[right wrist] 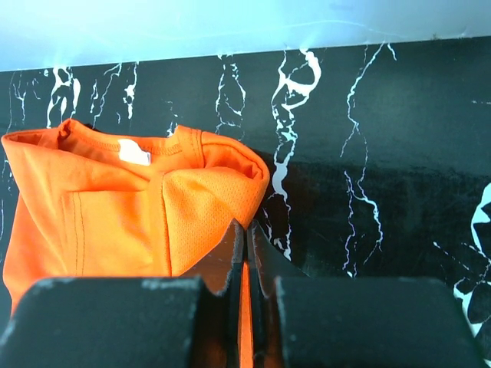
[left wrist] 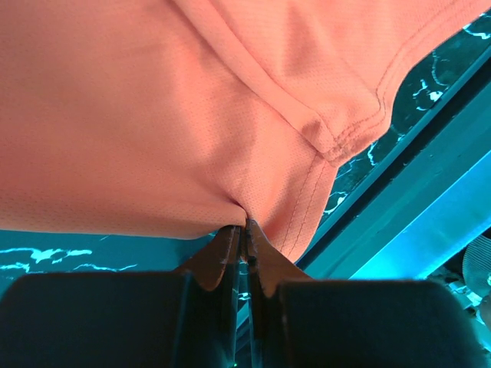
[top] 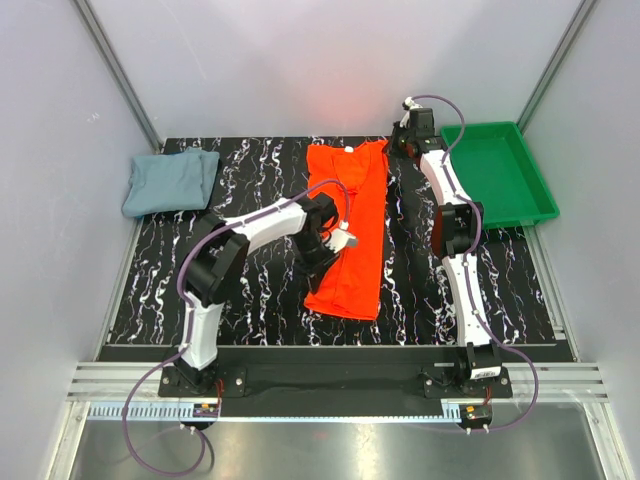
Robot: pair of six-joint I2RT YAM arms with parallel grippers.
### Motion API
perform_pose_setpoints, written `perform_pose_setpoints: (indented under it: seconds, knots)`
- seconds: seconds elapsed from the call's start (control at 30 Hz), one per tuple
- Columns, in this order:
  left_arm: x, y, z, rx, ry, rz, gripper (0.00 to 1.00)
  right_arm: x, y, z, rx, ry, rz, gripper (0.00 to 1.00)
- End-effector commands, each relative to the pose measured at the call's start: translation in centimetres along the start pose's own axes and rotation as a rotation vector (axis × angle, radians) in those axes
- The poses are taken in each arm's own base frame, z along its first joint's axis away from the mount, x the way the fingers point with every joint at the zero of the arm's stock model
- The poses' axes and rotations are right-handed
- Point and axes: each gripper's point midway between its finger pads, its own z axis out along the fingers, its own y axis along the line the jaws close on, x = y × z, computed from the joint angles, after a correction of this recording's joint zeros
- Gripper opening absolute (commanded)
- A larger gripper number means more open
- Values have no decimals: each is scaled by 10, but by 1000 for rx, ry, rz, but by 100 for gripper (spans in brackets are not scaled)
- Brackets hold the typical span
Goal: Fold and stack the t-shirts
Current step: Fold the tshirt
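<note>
My left gripper pinches the orange-red t-shirt's side edge short of the hem corner; it should reopen, take that corner point(left wrist: 291, 247), then lift the hem.
The orange-red t-shirt point(top: 350, 225) lies as a long narrow strip down the middle of the table, collar at the far end. My left gripper point(top: 335, 240) is shut on its left edge near the bottom corner, by the hem; the left wrist view shows the cloth point(left wrist: 192, 115) pinched at the jaw tips point(left wrist: 244, 228). My right gripper point(top: 397, 145) is shut on the shirt's far right corner by the collar; orange cloth point(right wrist: 115, 207) shows between its jaws point(right wrist: 247, 228). The grey-blue t-shirt point(top: 172, 181) lies folded at the far left, away from both grippers.
A green plastic tray point(top: 500, 172) sits at the far right, just beside the right arm. The black marbled tabletop point(top: 250, 300) is bounded by grey walls at the back and sides. A metal rail point(top: 330, 385) runs along the near edge.
</note>
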Motion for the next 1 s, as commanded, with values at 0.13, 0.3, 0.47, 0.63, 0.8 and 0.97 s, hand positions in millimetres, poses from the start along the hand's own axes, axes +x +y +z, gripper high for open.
perform_pose_setpoints:
  seconds: [0.13, 0.3, 0.47, 0.63, 0.8, 0.97]
  knots:
    - [-15, -10, -9, -18, -51, 24, 35, -32, 20, -5, -26, -101, -58, 39]
    - [-15, -3, -24, -101, -82, 67, 85, -40, 15, -28, 25, -77, -128, 69]
    - [-18, -18, -51, -111, -159, 87, 99, -66, 4, -83, 95, -133, -193, 77]
    - [-33, -37, -99, -68, -340, 35, 99, -53, 18, -144, 55, -91, -333, 76]
    - [-22, -18, -136, -105, -432, 85, 87, -15, 55, -225, -112, -20, -478, 74]
    - [3, 23, -125, -340, -358, 252, 62, 65, 90, -289, -306, 140, -644, 67]
